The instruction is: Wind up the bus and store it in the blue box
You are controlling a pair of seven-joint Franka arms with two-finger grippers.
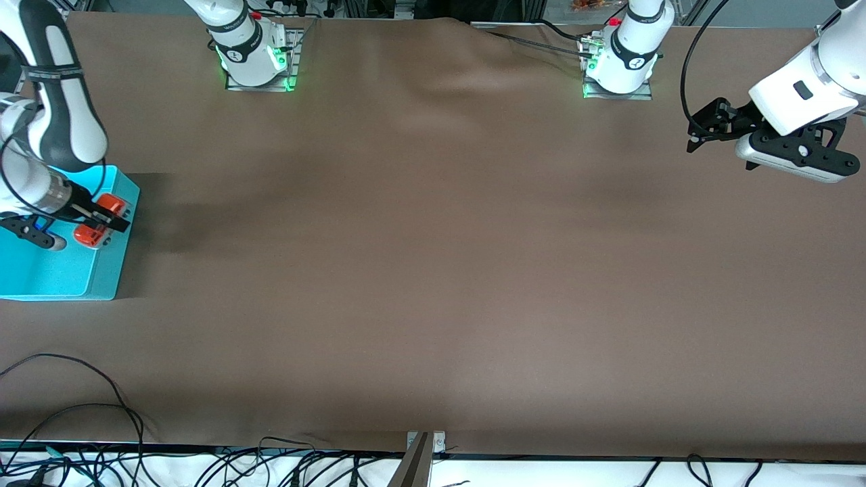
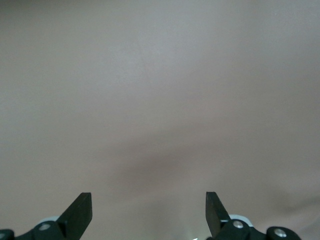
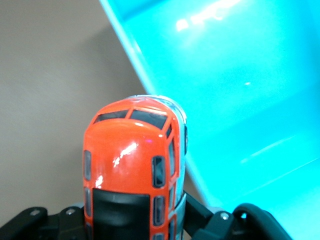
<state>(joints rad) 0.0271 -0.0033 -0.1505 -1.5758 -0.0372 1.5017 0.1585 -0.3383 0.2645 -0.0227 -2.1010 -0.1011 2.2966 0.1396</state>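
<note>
The robot will put the bus down with its right gripper inside the blue box (image 1: 93, 201), close to the side of the box facing the open table. The bus is now held over the box's wall.
My right gripper (image 1: 101, 218) is shut on the bus (image 1: 108, 203), a small orange-red toy with dark windows. It holds the bus in the air over the wall of the blue box (image 1: 114, 267), which stands at the right arm's end of the table. In the right wrist view the bus (image 3: 132, 160) sits between the fingers (image 3: 202, 212) of my right gripper (image 3: 135, 217), its nose over the box's rim, with the box's cyan inside (image 3: 240, 75) beside it. My left gripper (image 1: 693, 135) is open and empty, up over bare table at the left arm's end; the left wrist view shows its gripper (image 2: 149, 210) over plain cloth.
A brown cloth (image 1: 433, 270) covers the table. Cables (image 1: 101, 419) lie along the table's edge nearest the front camera. The two arm bases (image 1: 254, 61) (image 1: 619, 67) stand at the table's edge farthest from it.
</note>
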